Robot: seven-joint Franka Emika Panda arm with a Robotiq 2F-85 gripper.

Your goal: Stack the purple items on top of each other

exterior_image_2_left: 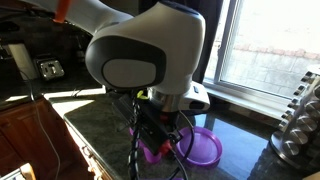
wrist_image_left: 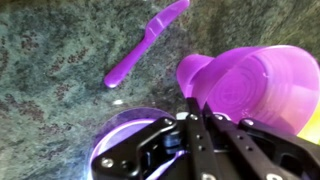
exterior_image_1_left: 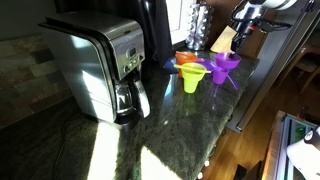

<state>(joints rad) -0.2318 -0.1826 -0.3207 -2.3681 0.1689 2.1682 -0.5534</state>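
Note:
My gripper will let go of the purple bowl into the small purple cup (exterior_image_1_left: pixel 220 70) (wrist_image_left: pixel 195 72) that sits between the yellow-green cup and the purple knife.
A purple bowl and a small purple cup show in the wrist view. The bowl is held by my gripper (wrist_image_left: pixel 196 118), whose fingers are pressed together over its rim. The small purple cup stands partly hidden under the bowl, which has its wide mouth facing up. In an exterior view, my gripper (exterior_image_2_left: pixel 163 135) hangs low over the counter, with the purple bowl (exterior_image_2_left: pixel 150 153) beneath it and the small purple cup under the bowl. The purple bowl and the small purple cup show close together near the counter's far end. My arm hides the contact point.
A purple knife (wrist_image_left: pixel 145 45) lies on the dark granite counter (wrist_image_left: pixel 50 80). A yellow-green cup (exterior_image_1_left: pixel 192 78) and an orange container (exterior_image_1_left: pixel 186 60) stand near the purple bowl and cup. A steel coffee maker (exterior_image_1_left: pixel 100 70) stands on the counter. The counter edge (exterior_image_1_left: pixel 245 95) drops off beside the cups.

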